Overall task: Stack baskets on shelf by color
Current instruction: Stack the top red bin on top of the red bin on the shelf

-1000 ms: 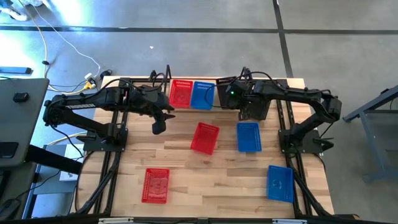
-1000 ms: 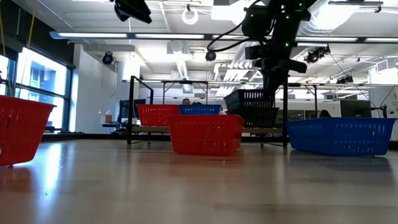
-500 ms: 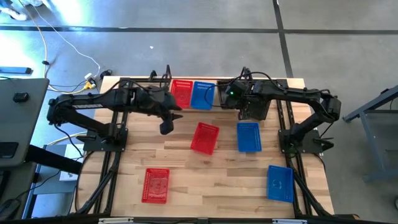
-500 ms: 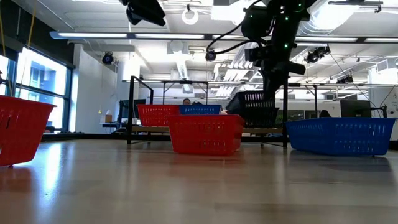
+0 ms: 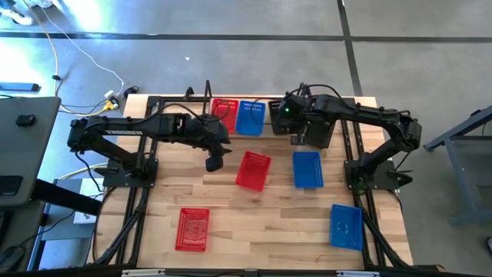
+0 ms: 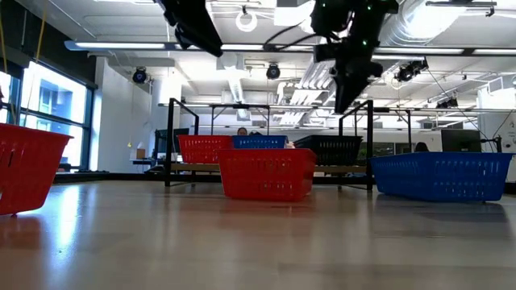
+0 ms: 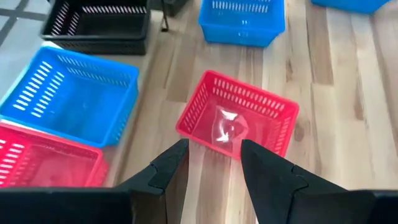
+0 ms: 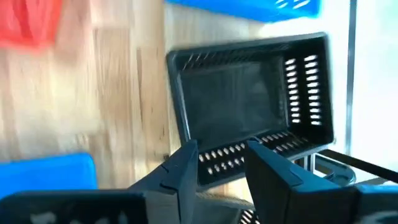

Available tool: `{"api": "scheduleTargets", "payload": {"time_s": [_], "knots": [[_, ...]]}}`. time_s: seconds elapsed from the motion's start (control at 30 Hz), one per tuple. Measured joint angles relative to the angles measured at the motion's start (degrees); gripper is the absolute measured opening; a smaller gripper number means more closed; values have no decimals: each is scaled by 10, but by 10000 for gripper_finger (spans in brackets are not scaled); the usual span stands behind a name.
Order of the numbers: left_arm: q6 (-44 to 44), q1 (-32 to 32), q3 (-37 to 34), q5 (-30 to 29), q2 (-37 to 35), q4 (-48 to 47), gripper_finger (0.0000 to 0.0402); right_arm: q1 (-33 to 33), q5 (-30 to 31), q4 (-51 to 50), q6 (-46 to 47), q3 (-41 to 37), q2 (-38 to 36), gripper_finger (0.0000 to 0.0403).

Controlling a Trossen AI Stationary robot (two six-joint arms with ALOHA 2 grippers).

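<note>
I should close my left gripper on the near short rim (image 5: pixel 247 186) (image 7: pixel 290 133) of the red basket at the middle of the table, on the basket's side away from the shelf.
On the shelf (image 6: pixel 193 167) at the table's far edge stand a red basket (image 5: pixel 224 114), a blue basket (image 5: pixel 250 117) and a black basket (image 5: pixel 317 129), each on its bottom. My right gripper (image 6: pixel 343 98) hangs open just above the black basket (image 8: pixel 249 106), touching nothing. My left gripper (image 5: pixel 214 162) is open in the air left of a red basket (image 7: pixel 236 121) that stands on the table's middle. A blue basket (image 5: pixel 307 168) stands to the right of that red one.
Another red basket (image 5: pixel 192 229) lies near the front left of the table and another blue one (image 5: pixel 346 226) near the front right. The shelf's black wire uprights (image 6: pixel 172 141) rise at its ends. Bare wood lies between the front baskets.
My right gripper has opened, let go of the black basket and risen above it. The basket, tilted a second ago, now sits level on the shelf. My left gripper has moved toward the table's right and near edge, closer to the middle red basket.
</note>
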Motion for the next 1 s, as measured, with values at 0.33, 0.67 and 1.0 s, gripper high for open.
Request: {"api": "scheduleTargets", "payload": {"time_s": [0.33,0.67,1.0], "knots": [[45,-49,0,53,61,10,136,20,19,-34,177,64,0,117],[98,-89,0,51,123,49,136,43,21,-44,333,109,0,118],[133,-112,0,51,183,85,136,66,52,-50,424,116,0,118]]}}
